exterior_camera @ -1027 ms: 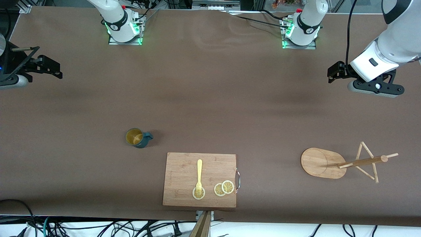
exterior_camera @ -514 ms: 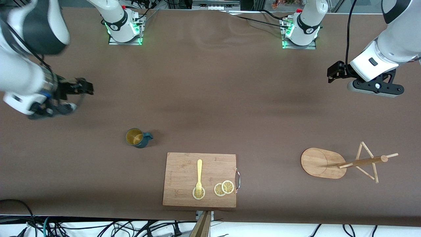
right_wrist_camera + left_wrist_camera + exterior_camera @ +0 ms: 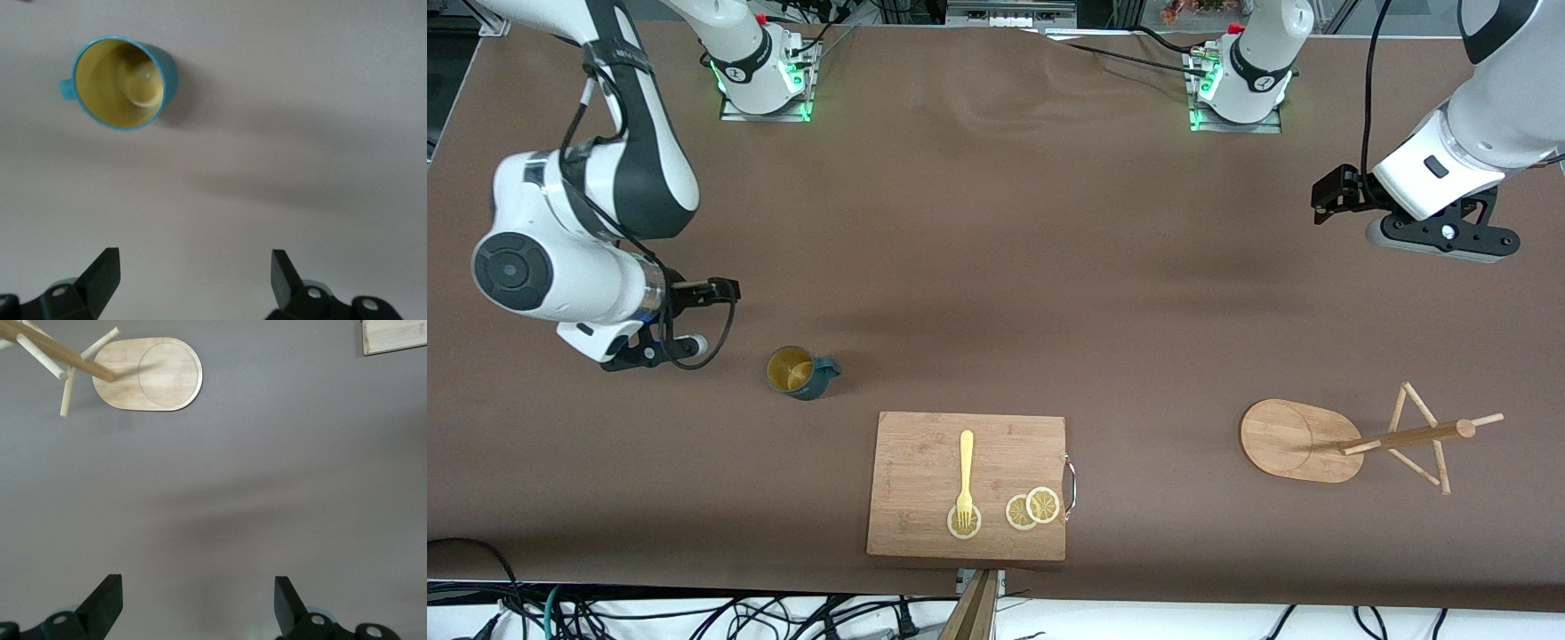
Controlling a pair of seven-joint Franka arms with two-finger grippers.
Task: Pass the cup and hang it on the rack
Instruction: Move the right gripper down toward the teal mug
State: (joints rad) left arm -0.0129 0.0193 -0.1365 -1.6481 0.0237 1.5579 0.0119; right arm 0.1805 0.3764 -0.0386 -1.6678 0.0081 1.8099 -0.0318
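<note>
I will close my right gripper on the cup's rim (image 3: 769, 377) (image 3: 162, 101) opposite its handle, with one finger inside the dark teal cup and the other one outside it.
The dark teal cup (image 3: 796, 372) stands upright on the brown table, yellowish inside, with its handle turned toward the cutting board. In the right wrist view the cup (image 3: 123, 82) lies ahead of my right gripper (image 3: 193, 267), whose fingers are open with only bare table between them. My right gripper (image 3: 649, 351) hangs over the table beside the cup, toward the right arm's end. The wooden rack (image 3: 1294, 440) stands near the left arm's end, and its oval base (image 3: 150, 375) shows in the left wrist view. My left gripper (image 3: 197, 590) is open and empty and waits high over the table (image 3: 1440, 238).
A rectangular wooden cutting board (image 3: 967, 484) lies near the front edge between cup and rack. It carries a yellow fork (image 3: 965, 476) and lemon slices (image 3: 1032, 508). Cables run along the table's front edge (image 3: 694, 613).
My right arm has swung in from the table's end and come down beside the cup. The left arm, cup and rack have not moved.
</note>
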